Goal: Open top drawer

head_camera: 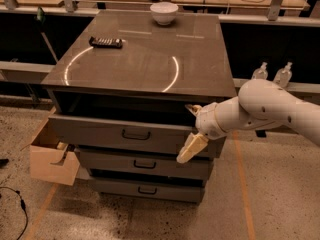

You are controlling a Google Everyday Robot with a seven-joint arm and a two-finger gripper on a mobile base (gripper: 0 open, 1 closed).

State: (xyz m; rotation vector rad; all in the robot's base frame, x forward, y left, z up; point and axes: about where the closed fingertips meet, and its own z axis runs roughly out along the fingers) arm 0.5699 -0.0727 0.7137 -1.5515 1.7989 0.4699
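Observation:
Next, my gripper takes the panel's top edge [181, 126] by the gap and pulls the top drawer out, as my finger is hanging in front of that drawer's panel.
The top drawer [100, 131] is the uppermost of three grey drawers in a cabinet, with a small dark bar handle [136, 134] at its centre. It stands pulled out a little, with a dark gap under the cabinet top. My gripper [183, 133] is in front of the right end of this drawer's front panel, to the right of the handle and apart from it. It is open and empty: one pale finger [192, 147] hangs down over the panel and the other points left near the drawer's top edge.
A white bowl [164, 12] and a dark remote [106, 42] lie on the cabinet top [150, 64]. An open cardboard box [52, 156] sits against the cabinet's left side. Two bottles [272, 73] stand behind my arm at right. A cable [17, 204] lies on the floor at left.

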